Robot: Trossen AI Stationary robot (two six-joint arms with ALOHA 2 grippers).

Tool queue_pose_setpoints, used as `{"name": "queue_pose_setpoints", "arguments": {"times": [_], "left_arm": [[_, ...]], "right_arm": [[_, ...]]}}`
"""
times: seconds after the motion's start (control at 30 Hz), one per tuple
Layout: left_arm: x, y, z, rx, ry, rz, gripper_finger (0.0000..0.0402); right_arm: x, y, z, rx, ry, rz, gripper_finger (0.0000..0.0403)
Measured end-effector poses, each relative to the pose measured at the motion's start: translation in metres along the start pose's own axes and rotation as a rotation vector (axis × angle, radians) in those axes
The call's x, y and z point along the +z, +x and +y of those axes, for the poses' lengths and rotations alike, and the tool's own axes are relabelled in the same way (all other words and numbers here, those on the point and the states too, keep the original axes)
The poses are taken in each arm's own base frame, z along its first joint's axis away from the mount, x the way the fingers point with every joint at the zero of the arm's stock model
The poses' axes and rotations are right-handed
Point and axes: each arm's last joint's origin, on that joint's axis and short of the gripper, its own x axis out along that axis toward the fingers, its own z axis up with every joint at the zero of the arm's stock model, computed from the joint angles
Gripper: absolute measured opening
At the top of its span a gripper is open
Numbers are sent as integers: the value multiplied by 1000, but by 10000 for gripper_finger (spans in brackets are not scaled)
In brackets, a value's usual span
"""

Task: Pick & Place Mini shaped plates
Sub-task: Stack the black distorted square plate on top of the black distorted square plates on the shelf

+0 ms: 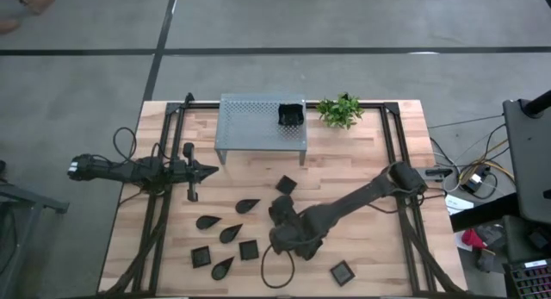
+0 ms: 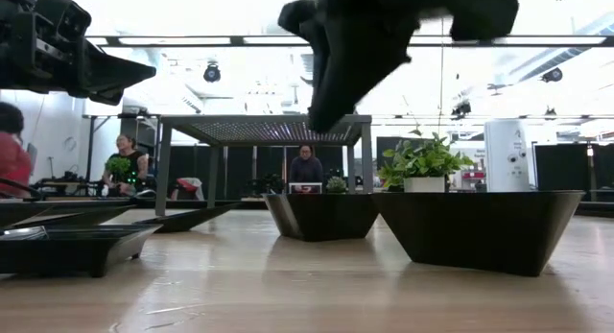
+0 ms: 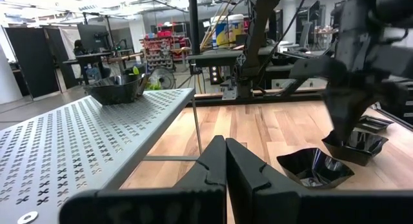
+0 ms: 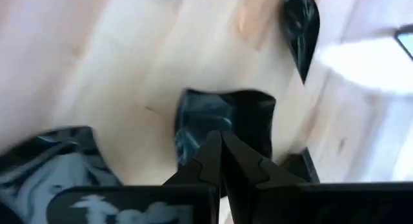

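Observation:
I need to open my right gripper's shut fingers, which point at the middle of the wavy-edged square plate, and pinch the plate's side [image 4: 186,124] before I lift it to the shelf.
Several small glossy black plates lie on the wooden table: a square one [image 1: 285,184], leaf shapes [image 1: 247,205] [image 1: 207,221], small squares [image 1: 249,249] [image 1: 343,272]. One more plate [image 1: 291,115] rests on the grey perforated shelf [image 1: 250,122]. My right gripper [image 4: 222,139] is shut and points steeply down over a wavy-edged square plate [image 4: 248,114] near the table's middle. My left gripper [image 3: 226,146] is shut and level at the table's left side, touching nothing. My right gripper's shut fingertips [image 2: 317,122] point down over the middle of the wavy-edged square plate [image 3: 361,146]. No rim shows between the fingers. The low view shows the tips above table height. Whether they touch the plate I cannot tell.
A small green plant [image 1: 340,109] stands at the far edge, right of the shelf. Black frame rails [image 1: 164,161] run along both sides of the table. Bare wood lies to the right of the shelf [image 1: 353,152]. People sit in the room beyond the table.

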Motion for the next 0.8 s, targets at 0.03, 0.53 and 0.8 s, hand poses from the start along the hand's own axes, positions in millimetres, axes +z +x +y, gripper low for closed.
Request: {"name": "queue_pose_setpoints", "arguments": {"times": [0.03, 0.53, 0.8], "left_arm": [[0, 0, 0, 0, 0, 0, 0], [0, 0, 0, 0, 0, 1, 0], [0, 0, 0, 0, 0, 1, 0]], "right_arm": [[1, -2, 0, 25, 5, -13, 8], [-5, 23, 10, 51, 20, 28, 106], [-11, 35, 14, 59, 19, 25, 151]]}}
